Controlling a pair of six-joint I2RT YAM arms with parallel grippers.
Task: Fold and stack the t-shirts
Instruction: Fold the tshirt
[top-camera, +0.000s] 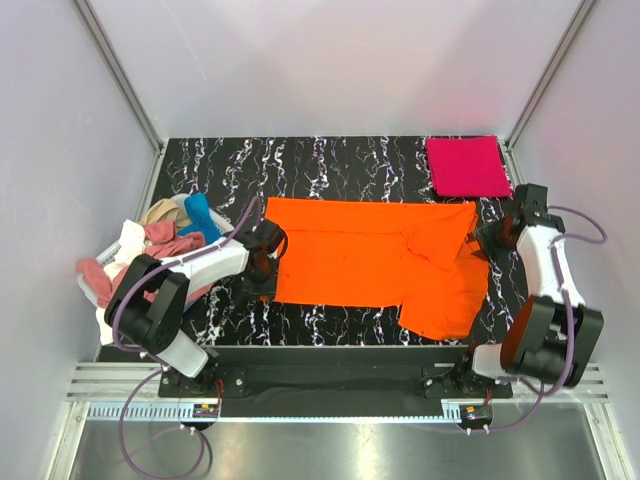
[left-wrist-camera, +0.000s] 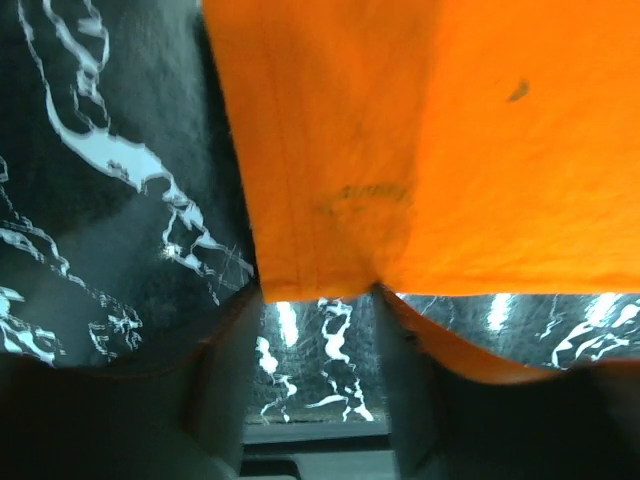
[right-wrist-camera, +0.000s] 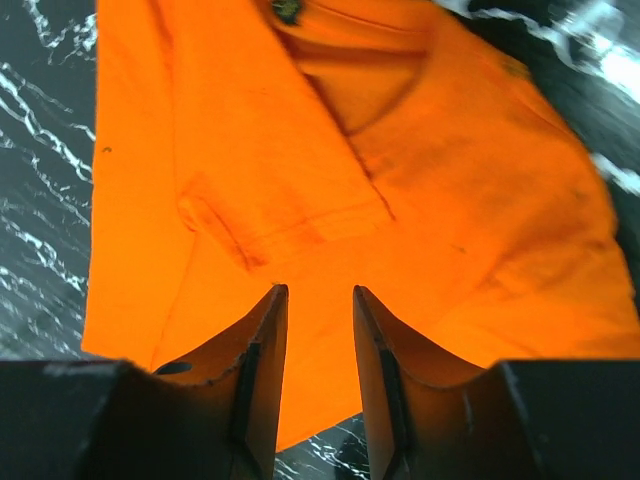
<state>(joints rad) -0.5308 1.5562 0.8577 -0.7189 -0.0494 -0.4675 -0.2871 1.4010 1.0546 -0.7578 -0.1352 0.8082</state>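
I need to next move my right gripper to the near shoulder (top-camera: 471, 292) (right-wrist-camera: 495, 335) of the orange t-shirt, where the spread sleeve begins, and close it there.
A bright orange t-shirt (top-camera: 370, 260) lies spread flat on the black marble table (top-camera: 330, 165), with its right part creased and one sleeve folded inward. My left gripper (top-camera: 270, 262) is low at the shirt's left edge. In the left wrist view the gripper (left-wrist-camera: 315, 295) is open and the shirt's hem (left-wrist-camera: 320, 270) lies right at its fingertips. My right gripper (top-camera: 488, 238) is at the shirt's right edge. In the right wrist view it (right-wrist-camera: 320, 292) is part open, well above the orange cloth (right-wrist-camera: 300, 150). A folded crimson-pink t-shirt (top-camera: 466, 166) lies at the back right corner.
A heap of loose shirts sits at the table's left edge: tan (top-camera: 160, 212), blue (top-camera: 203, 216), dusty rose (top-camera: 165, 243) and white (top-camera: 128, 238), in a basket mostly hidden under them. Grey walls close in the table on three sides.
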